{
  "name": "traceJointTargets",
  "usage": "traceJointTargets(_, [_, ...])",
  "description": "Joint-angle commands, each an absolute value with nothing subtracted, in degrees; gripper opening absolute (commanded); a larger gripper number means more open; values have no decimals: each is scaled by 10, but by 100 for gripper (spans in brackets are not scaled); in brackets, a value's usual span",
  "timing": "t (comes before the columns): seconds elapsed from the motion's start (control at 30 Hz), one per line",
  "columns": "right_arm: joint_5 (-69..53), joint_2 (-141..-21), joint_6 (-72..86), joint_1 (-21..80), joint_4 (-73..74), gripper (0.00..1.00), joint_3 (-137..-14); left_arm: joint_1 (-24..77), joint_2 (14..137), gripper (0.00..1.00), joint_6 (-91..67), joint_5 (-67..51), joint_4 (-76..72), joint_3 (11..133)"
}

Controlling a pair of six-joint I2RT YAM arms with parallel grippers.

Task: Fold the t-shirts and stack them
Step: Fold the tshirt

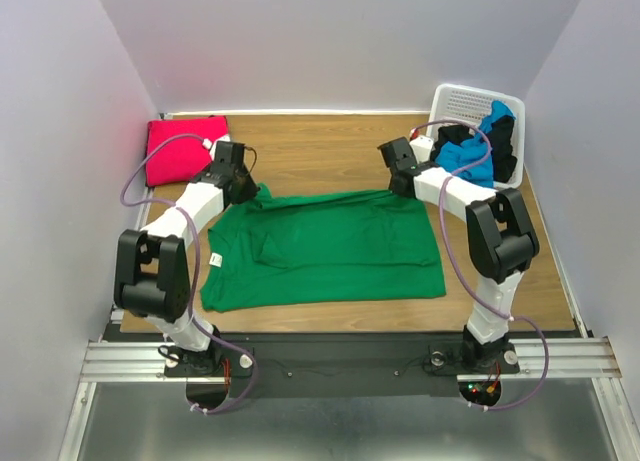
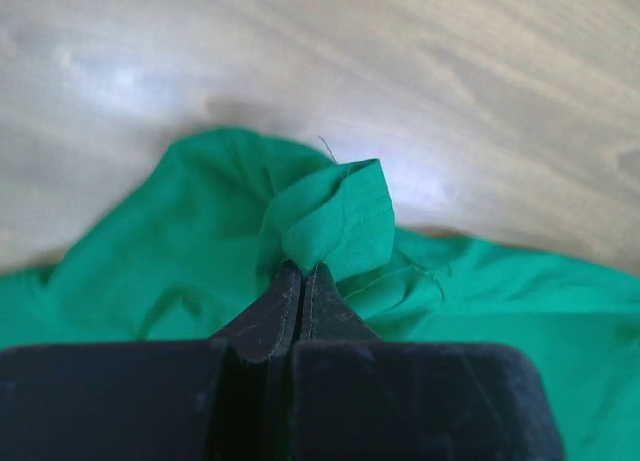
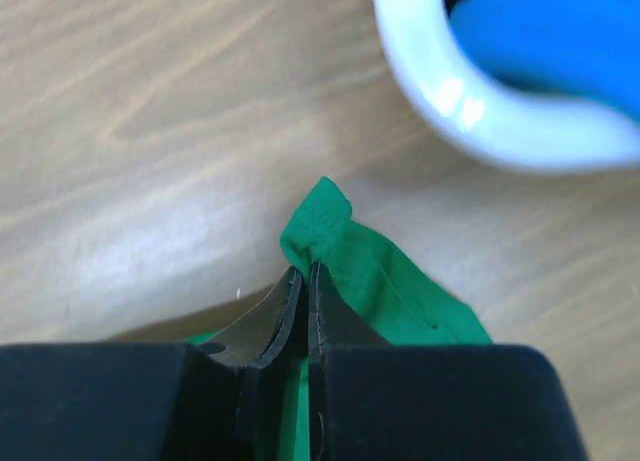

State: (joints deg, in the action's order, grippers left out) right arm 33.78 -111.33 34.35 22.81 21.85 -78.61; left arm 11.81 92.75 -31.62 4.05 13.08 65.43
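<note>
Next, my right gripper lets go of the green t-shirt's far corner on the shirt itself [image 1: 405,248], just behind the shirt's long fold.
A bright green t-shirt [image 1: 325,249] lies spread on the wooden table, folded lengthwise. My left gripper [image 1: 250,188] is shut on its far left corner; in the left wrist view the gripper [image 2: 302,271] pinches a bunched fold of the green t-shirt [image 2: 330,216]. My right gripper [image 1: 398,186] is shut on the far right corner; in the right wrist view the gripper [image 3: 305,273] pinches the hem of the green t-shirt [image 3: 322,226]. A folded magenta-red t-shirt [image 1: 178,148] lies at the back left. Blue [image 1: 465,156] and black [image 1: 505,141] t-shirts sit in the basket.
A white plastic lattice basket [image 1: 462,103] stands at the back right, close to my right gripper; its rim [image 3: 460,101] shows in the right wrist view. White walls close in the table on three sides.
</note>
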Motion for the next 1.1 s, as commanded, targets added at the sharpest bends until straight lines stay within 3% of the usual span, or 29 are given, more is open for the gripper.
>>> traceJointTargets(0.0, [346, -1061, 364, 250, 214, 6, -745, 123, 854, 0, -331, 41, 111, 600])
traceJointTargets(0.6, [343, -917, 403, 289, 214, 6, -599, 136, 647, 0, -418, 7, 90, 361])
traceJointTargets(1.07, [339, -863, 402, 305, 214, 8, -542, 138, 548, 0, -449, 11, 141, 312])
